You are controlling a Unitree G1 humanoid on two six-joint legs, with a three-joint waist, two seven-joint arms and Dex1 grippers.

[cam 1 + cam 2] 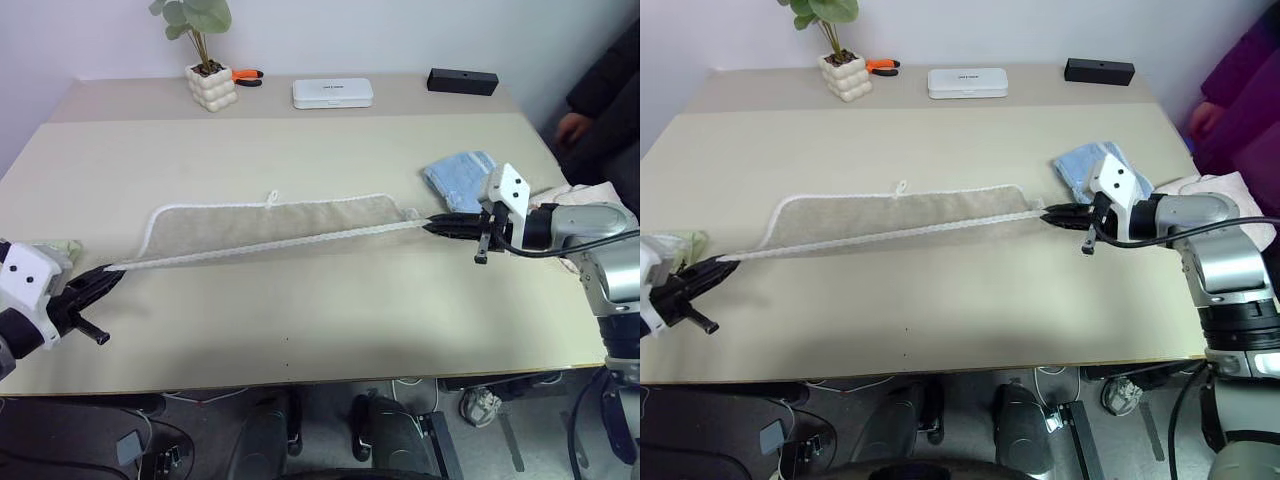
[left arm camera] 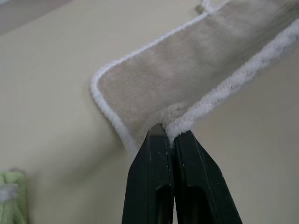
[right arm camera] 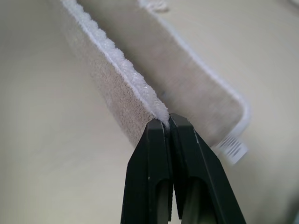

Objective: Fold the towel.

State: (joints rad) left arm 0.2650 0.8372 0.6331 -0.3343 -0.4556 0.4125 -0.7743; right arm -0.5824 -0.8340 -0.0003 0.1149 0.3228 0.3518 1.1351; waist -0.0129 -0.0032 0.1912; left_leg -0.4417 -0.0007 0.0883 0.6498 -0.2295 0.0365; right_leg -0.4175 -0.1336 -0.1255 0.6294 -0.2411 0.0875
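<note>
Next, my right gripper lets go of the beige towel's lifted corner on the towel's far corner (image 1: 403, 206) (image 3: 241, 122) beside the white tag.
The beige towel (image 1: 280, 225) with white corded edging lies across the middle of the table, its near edge lifted and pulled taut between both grippers. My left gripper (image 1: 115, 272) is shut on the towel's near left corner (image 2: 170, 128) at the table's front left. My right gripper (image 1: 432, 226) is shut on the near right corner (image 3: 161, 114), at the right side. The far edge rests on the table with a small loop (image 1: 271, 197). A white tag (image 3: 232, 150) hangs at the right end.
A light blue folded towel (image 1: 458, 176) lies just behind my right gripper. A pale green cloth (image 1: 55, 248) sits by the left gripper. At the back stand a potted plant (image 1: 208, 75), orange pliers (image 1: 245, 76), a white case (image 1: 332, 93) and a black box (image 1: 462, 81). A person's hand (image 1: 572, 130) shows at far right.
</note>
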